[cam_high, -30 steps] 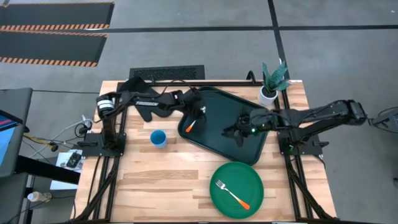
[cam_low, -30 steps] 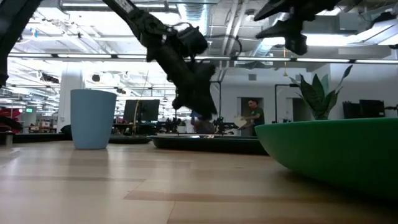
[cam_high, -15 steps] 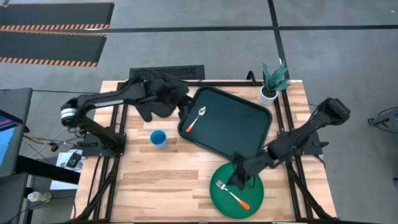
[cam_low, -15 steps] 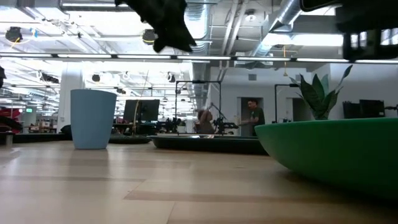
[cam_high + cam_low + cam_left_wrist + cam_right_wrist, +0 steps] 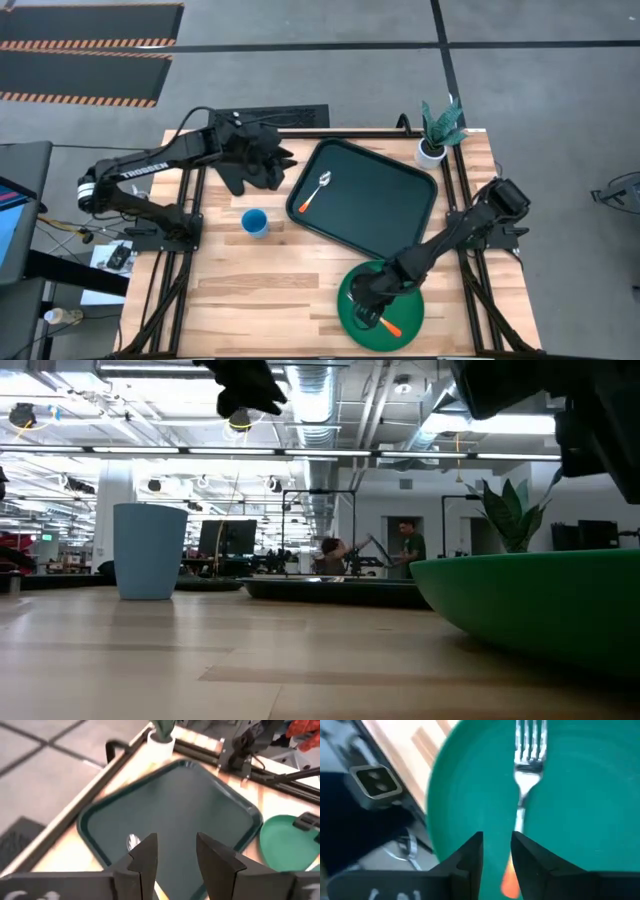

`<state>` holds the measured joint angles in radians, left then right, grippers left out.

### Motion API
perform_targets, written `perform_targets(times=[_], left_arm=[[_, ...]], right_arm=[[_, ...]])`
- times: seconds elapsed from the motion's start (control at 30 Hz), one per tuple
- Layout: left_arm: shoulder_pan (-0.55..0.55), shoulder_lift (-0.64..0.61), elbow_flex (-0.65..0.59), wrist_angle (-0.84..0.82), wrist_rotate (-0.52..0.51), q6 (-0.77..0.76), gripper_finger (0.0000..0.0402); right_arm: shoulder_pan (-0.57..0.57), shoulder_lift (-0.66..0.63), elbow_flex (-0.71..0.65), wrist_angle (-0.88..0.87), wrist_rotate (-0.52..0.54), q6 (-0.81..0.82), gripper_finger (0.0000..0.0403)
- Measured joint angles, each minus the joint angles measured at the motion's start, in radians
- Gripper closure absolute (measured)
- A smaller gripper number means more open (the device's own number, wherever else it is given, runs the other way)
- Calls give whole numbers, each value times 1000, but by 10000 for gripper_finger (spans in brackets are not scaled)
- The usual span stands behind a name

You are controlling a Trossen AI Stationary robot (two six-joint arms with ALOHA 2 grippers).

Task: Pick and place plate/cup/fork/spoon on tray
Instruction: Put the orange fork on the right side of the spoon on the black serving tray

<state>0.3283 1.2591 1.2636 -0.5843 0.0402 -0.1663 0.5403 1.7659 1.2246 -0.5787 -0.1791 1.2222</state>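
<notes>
The handle of the fork runs under one finger of my right gripper, which is open only a little, so next I open it wider and take the fork's neck (image 5: 522,800) below the tines.
The green plate (image 5: 408,283) lies on the table near its near right edge, and the orange-handled fork (image 5: 527,770) lies on it. My right gripper (image 5: 366,302) hangs over the plate, open by a narrow gap, with the fork's orange handle (image 5: 508,876) showing between its fingers. The spoon (image 5: 314,190) lies on the dark tray (image 5: 385,205), near its left rim. The blue cup (image 5: 254,222) stands on the table to the left of the tray. My left gripper (image 5: 175,851) is open and empty, raised to the left of the tray. My right gripper comes at the fork from above, its fingers (image 5: 470,857) still well above the handle (image 5: 508,876). They do not touch it. The fork lies flat on the plate.
A black oven mitt (image 5: 240,172) lies at the far left, under my left arm. A white pot with a green plant (image 5: 436,132) stands at the far right corner. Bare wood shows between the cup and the plate (image 5: 290,290).
My right gripper has gone from above the tray toward the table's near edge and down over the plate and fork. My left gripper has drawn back from the spoon, up and toward the table's left, over the mitt. The spoon stays on the tray.
</notes>
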Motion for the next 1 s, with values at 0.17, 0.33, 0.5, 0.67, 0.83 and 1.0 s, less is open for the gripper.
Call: perform_targets(times=[0.17,0.33,0.5,0.67,0.83,1.0], left_arm=[[-6,-2,-2,-65,0,-118,283],[-22,-2,-2,-83,0,-139,283],[-39,-4,-2,-102,0,-143,283],[-56,-4,-2,-115,0,-146,283],[-67,-4,-2,-118,-4,-153,283],[-67,-4,-2,-126,-16,-161,283]], right_arm=[[1,52,30,-21,3,-14,281],[2,107,28,10,0,-75,280],[25,121,29,17,127,-56,263],[25,120,29,-23,160,-40,207],[31,121,29,-57,180,-19,168],[51,121,29,-64,193,-19,174]])
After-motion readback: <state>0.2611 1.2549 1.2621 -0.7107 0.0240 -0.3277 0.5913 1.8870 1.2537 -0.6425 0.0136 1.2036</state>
